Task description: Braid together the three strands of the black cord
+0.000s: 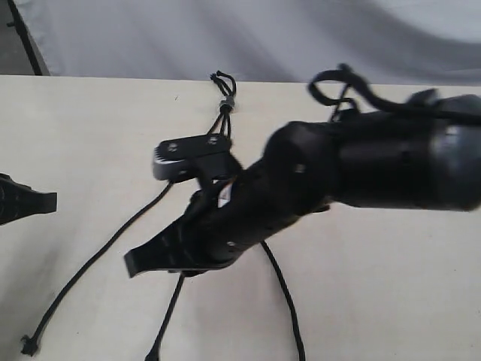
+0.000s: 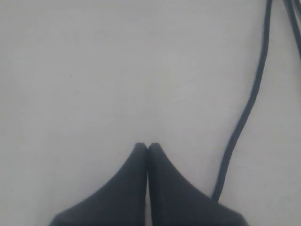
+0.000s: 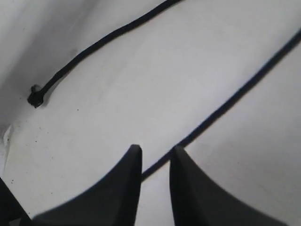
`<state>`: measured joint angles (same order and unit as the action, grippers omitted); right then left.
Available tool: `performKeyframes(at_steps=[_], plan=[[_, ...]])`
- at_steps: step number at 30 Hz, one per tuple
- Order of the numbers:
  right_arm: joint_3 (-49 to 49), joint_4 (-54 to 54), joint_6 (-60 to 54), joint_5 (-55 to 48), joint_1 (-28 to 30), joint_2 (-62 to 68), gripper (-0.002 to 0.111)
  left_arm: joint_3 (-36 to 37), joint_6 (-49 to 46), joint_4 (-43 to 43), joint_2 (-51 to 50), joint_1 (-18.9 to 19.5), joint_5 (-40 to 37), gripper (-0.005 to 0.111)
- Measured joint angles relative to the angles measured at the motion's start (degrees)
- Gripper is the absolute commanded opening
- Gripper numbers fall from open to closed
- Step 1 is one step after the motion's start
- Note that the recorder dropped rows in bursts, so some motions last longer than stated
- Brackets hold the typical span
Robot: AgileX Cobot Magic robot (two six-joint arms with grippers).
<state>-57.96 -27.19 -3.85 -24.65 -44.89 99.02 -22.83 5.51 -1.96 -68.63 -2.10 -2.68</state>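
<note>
Next, I close my right gripper on the near part (image 1: 177, 286) (image 3: 159, 164) of the black cord's middle strand, a little way up from that strand's loose end.
The black cord lies on the pale table, with its grey-banded knot (image 1: 225, 103) and short loops at the far edge. The three strands fan out toward me: the left strand (image 1: 90, 263) ends in a knotted tip (image 1: 28, 346), the middle strand (image 1: 167, 316) passes under my right gripper (image 1: 139, 263), and the right strand (image 1: 285, 301) runs off the front. In the right wrist view my right gripper (image 3: 155, 149) is open a little, and one strand (image 3: 235, 96) crosses the gap between its fingers, unclamped. Another strand (image 3: 103, 42) ends in a knot (image 3: 34, 96). My left gripper (image 2: 147, 146) is shut on nothing, beside a strand (image 2: 249, 103).
The right arm (image 1: 361, 165) reaches across the middle of the table and hides part of the strands. Its glossy cables (image 1: 338, 83) loop above it. My left gripper (image 1: 34, 201) sits at the left edge. A grey backdrop (image 1: 263, 37) rises behind the table.
</note>
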Motion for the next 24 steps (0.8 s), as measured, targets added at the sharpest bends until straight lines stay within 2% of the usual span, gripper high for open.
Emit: performKeyframes(at_steps=[7, 9, 13, 17, 20, 23, 24], plan=[[-15.2, 8.4, 8.7, -12.6, -2.2, 13.1, 0.026, 0.0, 0.0, 0.0, -0.3, 0.0, 0.5, 0.0], [-18.3, 12.7, 13.0, -15.7, -2.2, 15.7, 0.03, 0.0, 0.0, 0.0, -0.3, 0.0, 0.6, 0.0], [-21.2, 18.3, 18.8, -18.2, -2.2, 18.8, 0.048, 0.0, 0.0, 0.0, -0.3, 0.0, 0.6, 0.0], [-21.5, 20.5, 21.9, -18.6, -2.2, 20.7, 0.05, 0.0, 0.4, 0.0, -0.3, 0.0, 0.7, 0.0], [-21.5, 20.8, 23.1, -18.6, -2.2, 21.6, 0.044, 0.0, 0.4, 0.0, -0.3, 0.0, 1.0, 0.0], [-21.8, 21.2, 23.2, -18.5, -2.2, 22.0, 0.023, 0.0, 0.5, 0.0, -0.3, 0.0, 1.0, 0.0], [-21.9, 21.6, 23.2, -18.5, -2.2, 22.0, 0.012, 0.0, 0.5, 0.0, -0.3, 0.0, 1.0, 0.0]])
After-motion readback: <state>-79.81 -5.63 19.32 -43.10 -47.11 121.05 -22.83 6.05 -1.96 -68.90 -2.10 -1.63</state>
